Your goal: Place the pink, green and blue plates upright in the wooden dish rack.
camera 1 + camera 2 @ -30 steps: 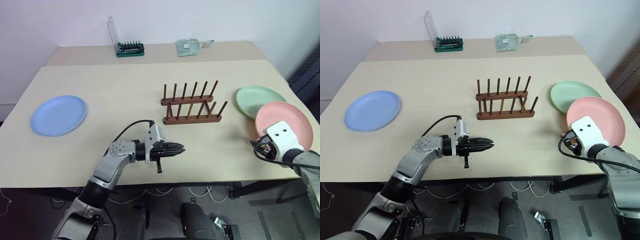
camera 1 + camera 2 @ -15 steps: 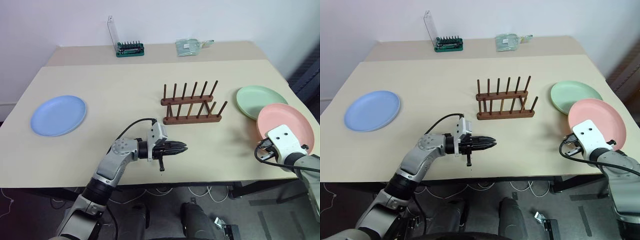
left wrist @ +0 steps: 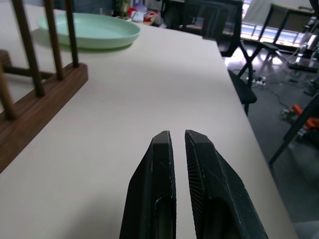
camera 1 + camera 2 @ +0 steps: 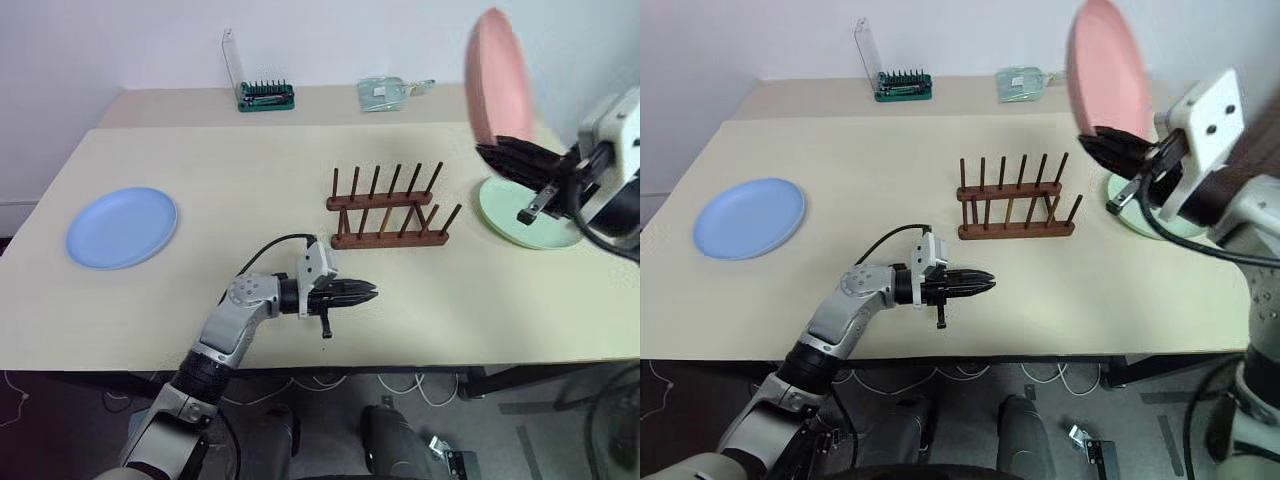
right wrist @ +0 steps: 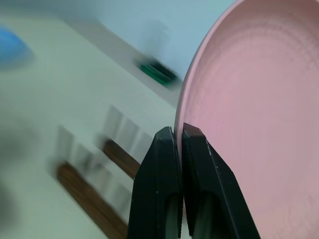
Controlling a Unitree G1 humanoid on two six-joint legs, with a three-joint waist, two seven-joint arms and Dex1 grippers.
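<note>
My right gripper is to release the pink plate between the rack's last pegs (image 4: 433,217), at the end closest to the green plate.
The pink plate (image 4: 497,75) hangs on edge high above the table's right side, and my right gripper (image 4: 485,150) is shut on its lower rim (image 5: 249,99). Below it the green plate (image 4: 510,215) lies flat on the table. The wooden dish rack (image 4: 388,205) stands empty at mid-table, left of the green plate. At the far left the blue plate (image 4: 122,226) lies flat. My left gripper (image 4: 372,292) hovers low near the front edge, pointing right past the front of the rack (image 3: 30,99), shut with nothing in it.
A green-based tool holder (image 4: 265,95) with a clear lid and a clear packet (image 4: 390,92) sit along the back of the table. The table's right edge runs just past the green plate.
My right gripper has swung up and to the left, lifting the pink plate off the table's right side and turning it on edge. The left gripper has stayed put.
</note>
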